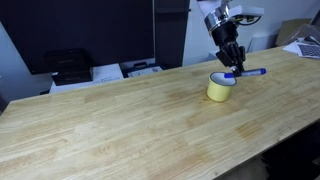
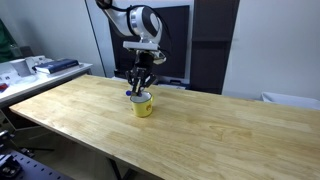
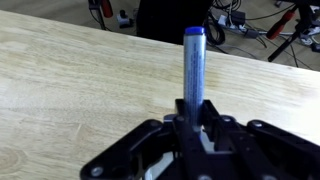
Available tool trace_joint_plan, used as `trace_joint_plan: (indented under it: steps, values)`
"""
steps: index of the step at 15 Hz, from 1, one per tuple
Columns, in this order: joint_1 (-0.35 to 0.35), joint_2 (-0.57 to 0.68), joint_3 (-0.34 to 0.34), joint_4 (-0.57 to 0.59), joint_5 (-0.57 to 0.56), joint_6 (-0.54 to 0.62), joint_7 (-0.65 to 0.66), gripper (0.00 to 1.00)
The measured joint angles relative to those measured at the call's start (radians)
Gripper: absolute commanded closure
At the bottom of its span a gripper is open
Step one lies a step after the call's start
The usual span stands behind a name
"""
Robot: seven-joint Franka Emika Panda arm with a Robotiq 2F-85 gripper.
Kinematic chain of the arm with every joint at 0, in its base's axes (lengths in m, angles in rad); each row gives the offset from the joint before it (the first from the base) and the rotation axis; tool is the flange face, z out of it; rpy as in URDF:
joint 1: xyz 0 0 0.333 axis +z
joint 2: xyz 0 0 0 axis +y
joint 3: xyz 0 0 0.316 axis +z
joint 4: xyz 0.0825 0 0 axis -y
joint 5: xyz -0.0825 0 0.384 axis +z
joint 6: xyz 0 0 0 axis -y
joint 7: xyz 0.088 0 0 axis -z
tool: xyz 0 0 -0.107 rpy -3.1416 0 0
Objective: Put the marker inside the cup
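I will release the blue marker in the white opening of the yellow cup (image 1: 227,81), leaning on its rim.
The yellow cup (image 1: 220,89) with a white inside stands on the wooden table (image 1: 120,120); it also shows in an exterior view (image 2: 144,104). My gripper (image 1: 232,66) hangs just above the cup's rim and is shut on the blue marker (image 1: 250,72), which sticks out sideways over the cup. In the wrist view the gripper (image 3: 192,118) clamps the marker (image 3: 194,65) between its fingers, the marker pointing away over the table. In an exterior view the gripper (image 2: 139,86) is right over the cup and the marker (image 2: 132,94) barely shows. The cup is partly in the wrist view, beneath the gripper's fingers.
Black and white office devices (image 1: 70,66) sit on a bench behind the table. A dark cabinet (image 2: 210,40) stands behind the table. A laptop-like object (image 1: 305,47) lies near the table's far corner. Cables and red tools (image 3: 250,20) lie beyond the table edge.
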Motion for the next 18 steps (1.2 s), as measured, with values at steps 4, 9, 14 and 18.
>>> trace_joint_plan:
  steps: [4,9,14,18]
  values:
    - [-0.001,0.039,-0.001,0.041,0.000,-0.009,0.018,0.95]
    - [-0.002,0.073,-0.001,0.083,0.000,-0.026,0.029,0.54]
    - [-0.002,0.095,-0.001,0.121,0.000,-0.055,0.033,0.27]
    - [-0.002,0.106,-0.001,0.149,0.002,-0.071,0.034,0.02]
